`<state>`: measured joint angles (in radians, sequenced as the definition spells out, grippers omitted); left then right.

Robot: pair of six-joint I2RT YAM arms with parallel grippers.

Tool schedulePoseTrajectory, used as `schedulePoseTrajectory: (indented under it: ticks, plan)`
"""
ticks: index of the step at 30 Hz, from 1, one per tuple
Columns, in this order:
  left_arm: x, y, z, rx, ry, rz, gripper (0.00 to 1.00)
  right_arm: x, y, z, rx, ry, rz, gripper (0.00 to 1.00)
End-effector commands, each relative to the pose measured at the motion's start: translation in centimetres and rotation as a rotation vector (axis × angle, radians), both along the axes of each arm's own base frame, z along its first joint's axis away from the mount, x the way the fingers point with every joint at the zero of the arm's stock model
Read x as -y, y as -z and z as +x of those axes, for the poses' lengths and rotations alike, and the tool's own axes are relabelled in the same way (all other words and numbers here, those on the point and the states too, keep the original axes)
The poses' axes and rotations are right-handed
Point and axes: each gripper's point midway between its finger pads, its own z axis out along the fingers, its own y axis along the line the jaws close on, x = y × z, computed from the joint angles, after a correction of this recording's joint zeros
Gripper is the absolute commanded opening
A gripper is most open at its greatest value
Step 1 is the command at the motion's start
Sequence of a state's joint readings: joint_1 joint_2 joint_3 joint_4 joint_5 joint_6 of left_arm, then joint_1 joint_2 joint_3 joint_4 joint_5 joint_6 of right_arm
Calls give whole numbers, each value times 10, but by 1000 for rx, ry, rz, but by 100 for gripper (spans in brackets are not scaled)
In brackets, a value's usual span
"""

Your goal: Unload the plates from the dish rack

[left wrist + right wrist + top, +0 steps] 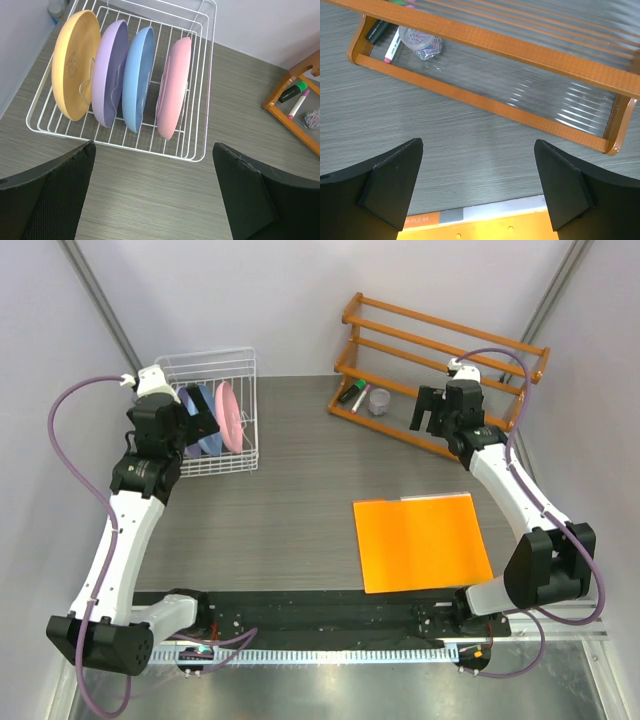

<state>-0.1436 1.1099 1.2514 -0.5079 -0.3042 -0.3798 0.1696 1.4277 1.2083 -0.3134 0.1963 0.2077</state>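
I will next move my left gripper to the pink plate beside the light blue plate and close it on the pink plate's top rim (219,404) (184,84).
The white wire dish rack (197,125) stands at the table's back left (246,430). In it stand on edge a yellow-orange plate (75,70), a lavender plate (111,70), a light blue plate (137,75) and a pink plate (173,85). In the top view only the pink plate (228,416) and bits of the blue and lavender plates show. My left gripper (154,160) is open and empty, held above the table just in front of the rack (192,418). My right gripper (477,165) is open and empty, far right near the wooden shelf (436,410).
An orange-brown wooden slatted shelf rack (440,360) stands at the back right, holding markers (390,42) and a clear round tub of clips (422,42). A flat orange square sheet (420,540) lies on the table front right, in front of my right gripper (495,227).
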Motion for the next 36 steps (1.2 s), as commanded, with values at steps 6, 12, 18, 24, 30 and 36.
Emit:
schedulePoseTrajectory:
  ticks: [6, 12, 18, 24, 30, 36]
  plan:
    - [29, -32, 4, 113, 214, 38, 100, -6, -24, 14, 70, -23, 5, 100]
    - [35, -22, 23, 89, 211, -12, 100, -7, -24, 14, 68, -30, -3, 100]
    - [23, -15, 43, 67, 147, 40, 94, -5, -22, 14, 57, -32, -14, 100]
    - [-6, 0, 70, 66, -25, 119, 92, -10, -20, 14, 45, -53, 1, 100]
    - [-5, 16, 104, 32, -50, 133, 83, -12, -17, 15, 37, -58, 4, 100]
    - [11, 34, 129, 4, -50, 172, 74, -13, -3, 20, 0, -61, 2, 100]
